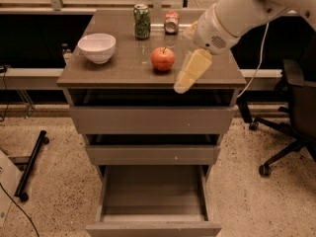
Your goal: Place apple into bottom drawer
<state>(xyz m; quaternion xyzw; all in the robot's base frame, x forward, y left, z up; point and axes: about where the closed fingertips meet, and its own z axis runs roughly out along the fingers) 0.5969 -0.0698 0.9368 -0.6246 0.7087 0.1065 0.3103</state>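
Observation:
The red-orange apple is on the cabinet top, and my gripper needs to go to it next and close around the apple's middle (163,59).
The red-orange apple (163,59) sits on the cabinet top (123,70), near the middle. The bottom drawer (153,194) is pulled out wide and its flat tray holds nothing. My gripper (186,78) hangs from the white arm at the upper right. It points down and left over the cabinet's front edge, just right of the apple and a little nearer the camera, and it holds nothing that I can see.
A white bowl (97,47) stands at the left of the top. A green can (142,21) and a red-and-white can (171,22) are at the back. The two upper drawers (150,120) stand slightly out. An office chair (296,107) is at the right, a black stand (29,164) at the left.

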